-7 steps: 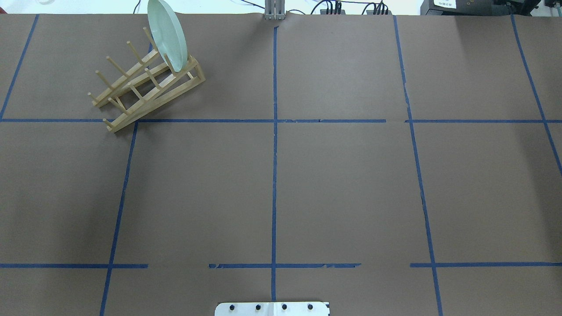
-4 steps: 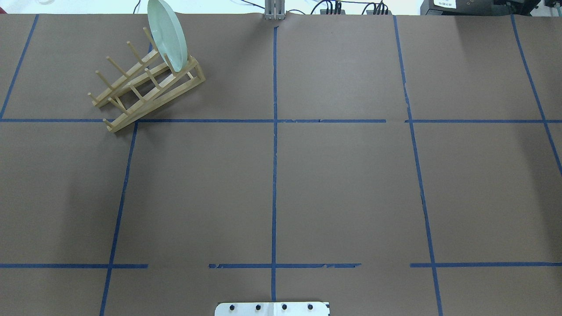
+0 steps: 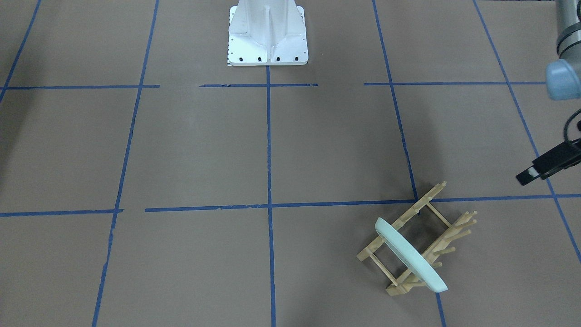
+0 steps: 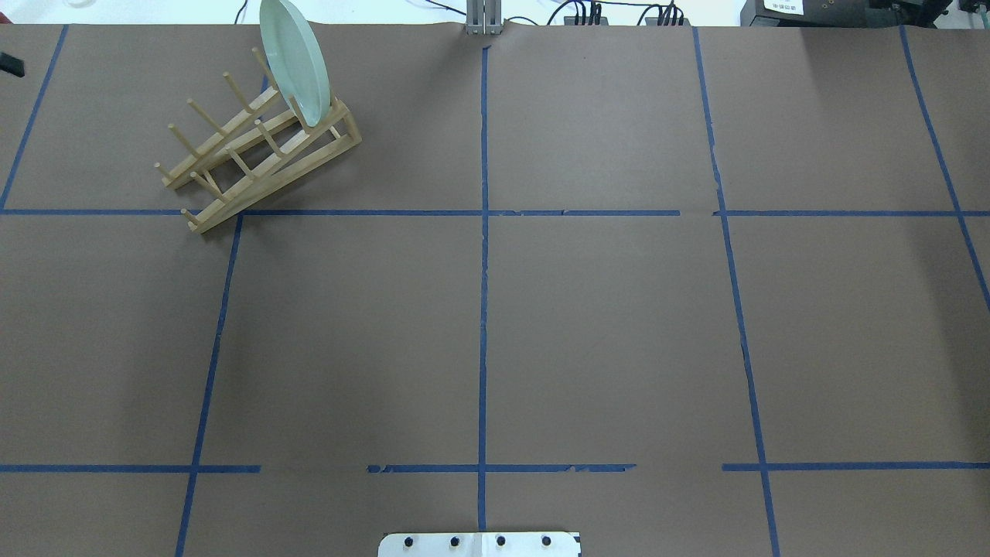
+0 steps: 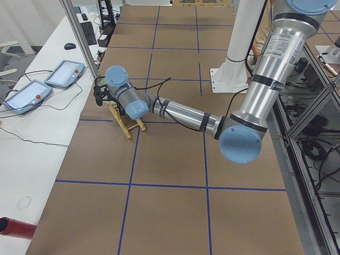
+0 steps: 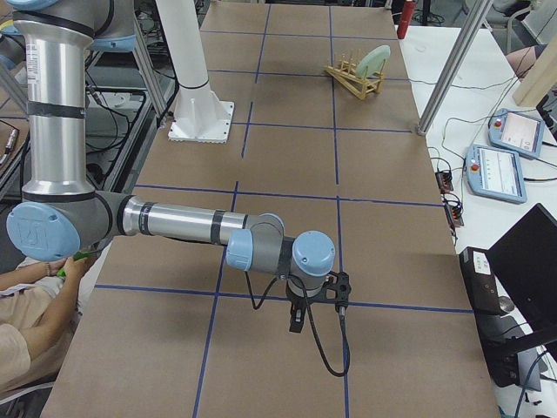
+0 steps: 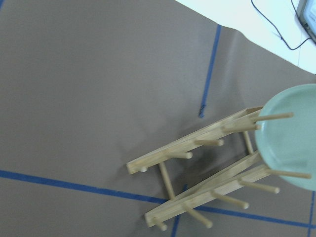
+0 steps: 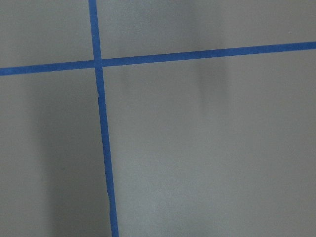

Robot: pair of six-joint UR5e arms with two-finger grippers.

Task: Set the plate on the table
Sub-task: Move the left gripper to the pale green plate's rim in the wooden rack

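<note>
The mint-green plate in the wooden peg rack is next for my left gripper, which should go to it and close on the middle of the plate's top rim [image 3: 416, 258].
The pale mint-green plate [image 4: 294, 66] stands on edge in the far end slot of the light wooden peg rack [image 4: 247, 155], at the far left of the brown table [image 4: 603, 325]. It also shows in the front view [image 3: 411, 254] and in the left wrist view [image 7: 291, 138]. My left gripper [image 3: 526, 175] hangs beside the rack, apart from the plate, on the rack's outer side. Only a dark tip of it shows at the overhead view's left edge [image 4: 9, 64], and I cannot tell if it is open. My right gripper [image 6: 300, 318] hovers high over bare table at the far right; it is open.
The white robot base [image 3: 268, 36] stands at the near middle edge of the table. Blue tape lines [image 4: 483, 309] cross the surface. Teach pendants [image 5: 64, 73] lie on the white bench beyond the table's far edge. A person [image 6: 35, 313] sits near the right arm's base.
A dark tip of the left gripper has come into the overhead view at the far left edge. The plate and rack have not moved.
</note>
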